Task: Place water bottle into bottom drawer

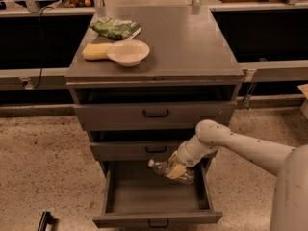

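Note:
I should release the water bottle, now held level above the drawer floor, near the middle of the open bottom drawer's inside (pixel 164 191), behind the dark handle.
The water bottle (pixel 163 169) is a clear crinkled plastic bottle with a white cap pointing left. It lies roughly level over the back right part of the open bottom drawer (pixel 156 196). My gripper (pixel 176 170) is shut on the water bottle around its middle, with the white arm reaching in from the right. The bottle is just in front of the middle drawer's front and above the drawer floor. The bottom drawer is pulled out, its dark handle at the front edge, and no other object shows inside it.
The two upper drawers (pixel 154 113) are pushed in, with a dark gap above each. On the cabinet top (pixel 192 47) sit a white bowl (pixel 128 52), a yellow sponge (pixel 96 51) and a green bag (pixel 115 28). Speckled floor surrounds the cabinet; a dark object (pixel 44 221) lies at lower left.

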`<action>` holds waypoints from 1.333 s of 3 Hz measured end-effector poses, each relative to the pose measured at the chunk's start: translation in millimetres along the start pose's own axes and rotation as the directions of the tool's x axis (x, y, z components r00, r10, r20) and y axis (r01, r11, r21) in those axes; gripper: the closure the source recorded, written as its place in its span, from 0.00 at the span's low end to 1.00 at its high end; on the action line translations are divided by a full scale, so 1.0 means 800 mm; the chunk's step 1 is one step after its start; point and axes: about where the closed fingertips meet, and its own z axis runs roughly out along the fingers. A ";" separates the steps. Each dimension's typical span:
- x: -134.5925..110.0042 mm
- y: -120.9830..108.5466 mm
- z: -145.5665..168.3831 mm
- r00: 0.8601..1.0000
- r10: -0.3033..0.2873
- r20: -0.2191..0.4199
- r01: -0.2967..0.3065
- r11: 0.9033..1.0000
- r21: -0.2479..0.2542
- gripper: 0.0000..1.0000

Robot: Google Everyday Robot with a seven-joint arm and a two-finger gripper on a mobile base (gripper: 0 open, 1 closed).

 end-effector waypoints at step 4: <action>0.143 -0.007 0.245 0.989 -0.069 -0.129 0.076 0.996 0.053 0.82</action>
